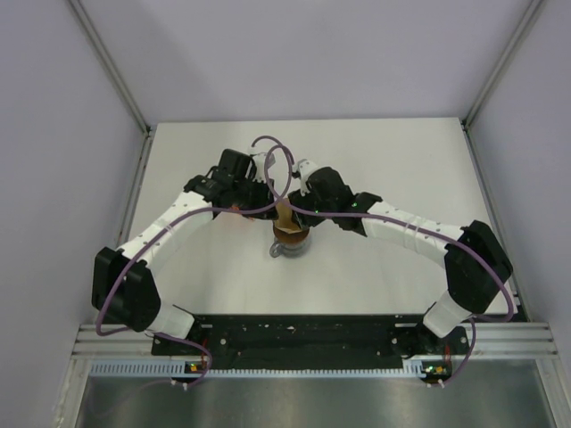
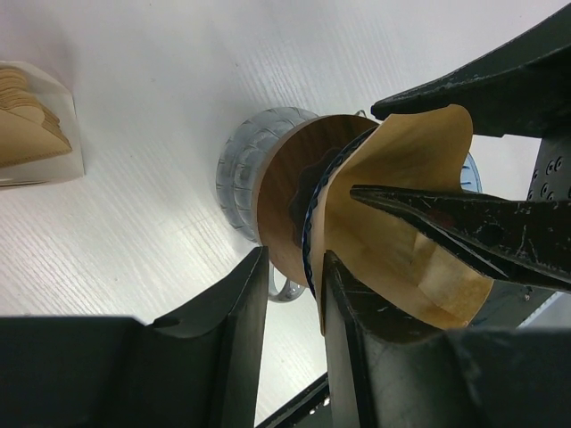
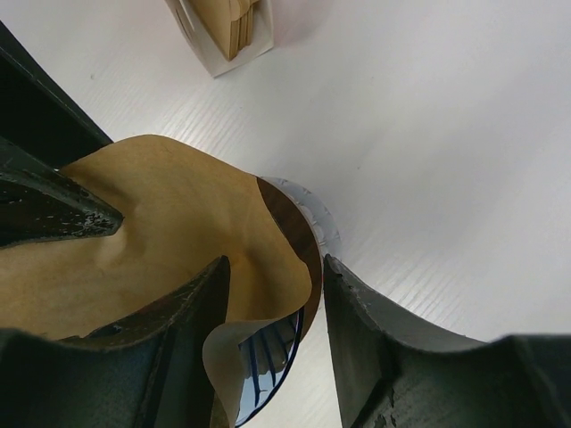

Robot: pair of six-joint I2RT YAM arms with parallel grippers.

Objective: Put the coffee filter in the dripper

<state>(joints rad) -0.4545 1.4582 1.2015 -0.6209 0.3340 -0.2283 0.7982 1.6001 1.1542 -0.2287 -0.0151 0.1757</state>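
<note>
I need to close my right gripper empty just above the tan coffee filter [image 1: 285, 214] [image 3: 192, 214] in the blue dripper, because its closed fingers should press down inside the filter.
The tan coffee filter [image 1: 284, 214] stands spread open in the blue dripper [image 2: 312, 214], which sits on a dark brown ring [image 2: 285, 196] atop the grey glass jug [image 1: 287, 251]. Both grippers meet over it. In the left wrist view my left gripper [image 2: 294, 259] is open and straddles the dripper's rim, one finger lying inside the filter [image 2: 410, 196]. My right gripper [image 3: 277, 263] is open too. One of its fingers presses the filter [image 3: 178, 214] from inside and the other stands outside the ring. The filter's edge curls over the blue ribs [image 3: 268, 357].
A pack of brown filters [image 2: 31, 116] stands on the white table close to the jug, also seen as the pack [image 3: 227, 27] in the right wrist view. Grey walls enclose the table on three sides. Purple cables loop above both wrists.
</note>
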